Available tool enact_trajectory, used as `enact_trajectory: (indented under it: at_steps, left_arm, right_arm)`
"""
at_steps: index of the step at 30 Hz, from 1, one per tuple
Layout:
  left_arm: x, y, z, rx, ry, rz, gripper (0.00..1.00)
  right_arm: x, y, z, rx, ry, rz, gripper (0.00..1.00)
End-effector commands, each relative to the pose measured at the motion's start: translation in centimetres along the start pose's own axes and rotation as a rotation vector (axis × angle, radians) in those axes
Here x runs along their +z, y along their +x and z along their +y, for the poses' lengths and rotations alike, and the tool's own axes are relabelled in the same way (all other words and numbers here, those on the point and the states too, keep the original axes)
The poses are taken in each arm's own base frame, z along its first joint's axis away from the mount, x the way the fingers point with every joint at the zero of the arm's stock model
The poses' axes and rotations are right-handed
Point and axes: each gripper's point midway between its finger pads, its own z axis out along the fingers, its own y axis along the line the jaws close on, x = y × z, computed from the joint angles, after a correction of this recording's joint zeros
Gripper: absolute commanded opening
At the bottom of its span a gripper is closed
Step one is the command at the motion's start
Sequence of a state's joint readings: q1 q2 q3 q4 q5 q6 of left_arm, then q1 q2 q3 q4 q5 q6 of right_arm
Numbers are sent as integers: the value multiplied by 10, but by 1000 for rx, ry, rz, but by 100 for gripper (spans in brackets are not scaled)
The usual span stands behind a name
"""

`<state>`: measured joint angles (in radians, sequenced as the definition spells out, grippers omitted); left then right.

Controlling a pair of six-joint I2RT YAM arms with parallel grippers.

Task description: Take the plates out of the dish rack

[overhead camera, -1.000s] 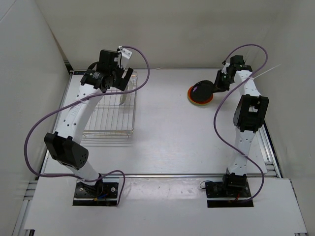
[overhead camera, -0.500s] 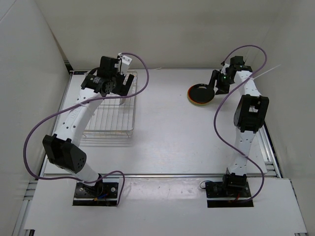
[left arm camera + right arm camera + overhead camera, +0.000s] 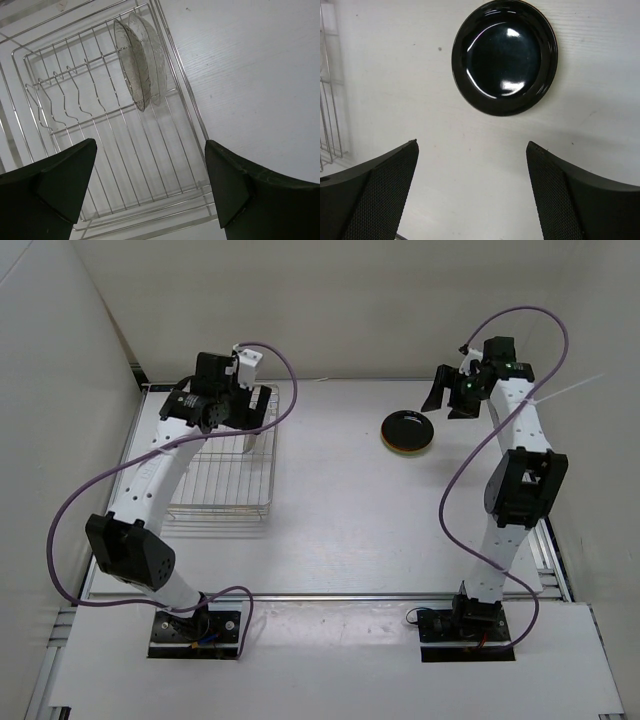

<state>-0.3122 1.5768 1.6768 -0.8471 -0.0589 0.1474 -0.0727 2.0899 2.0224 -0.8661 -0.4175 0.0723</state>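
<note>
The clear glass plate stands in the wire dish rack, and my left gripper will close on its near upper edge (image 3: 252, 432) (image 3: 148, 92).
The wire dish rack (image 3: 222, 475) sits on the table's left side. Two clear glass plates stand on edge in its far slots. My left gripper (image 3: 150, 145) hovers open above the rack's floor, nothing between its fingers; from above it (image 3: 250, 405) hangs over the rack's far end. A glossy black plate (image 3: 504, 56) lies flat on the table at the right, stacked on an orange plate whose rim (image 3: 395, 447) peeks out. My right gripper (image 3: 472, 144) is open and empty, raised above and just off the black plate (image 3: 407, 428).
White walls close in the table at the left and back. The rack's edge (image 3: 327, 100) shows at the left of the right wrist view. Purple cables loop off both arms.
My right gripper opened and let go of the black plate, which now lies flat on the orange one, then lifted almost straight up. The left gripper shifted slightly over the rack.
</note>
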Motion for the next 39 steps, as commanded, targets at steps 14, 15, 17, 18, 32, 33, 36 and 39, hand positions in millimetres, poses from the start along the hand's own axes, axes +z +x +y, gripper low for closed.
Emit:
enact_trajectory:
  at_steps: [14,15,17,18,32,33,36,39]
  left_arm:
    - [76,-9,31,-293,203,-28,91]
    - [80,-9,34,-299,205,-31,91]
    - [89,-5,34,-301,207,-21,91]
    - [89,-7,35,-299,205,-29,91]
    - [132,18,35,-335,197,57,75]
    - [133,19,36,-334,188,59,75]
    - [133,19,36,-334,188,59,74]
    - [136,22,36,-336,189,68,64]
  right_arm:
    - [-81,43,37,-171,7,-41,91]
    - [-82,47,37,-169,7,-37,91]
    - [-82,51,41,-185,2,-31,91]
    - [-80,54,39,-181,2,-21,91]
    - [-79,63,41,-209,-3,-7,91]
    - [-81,64,42,-209,-3,-7,91]
    - [-81,64,42,-209,-3,-7,91]
    - [-79,67,42,-205,-12,1,91]
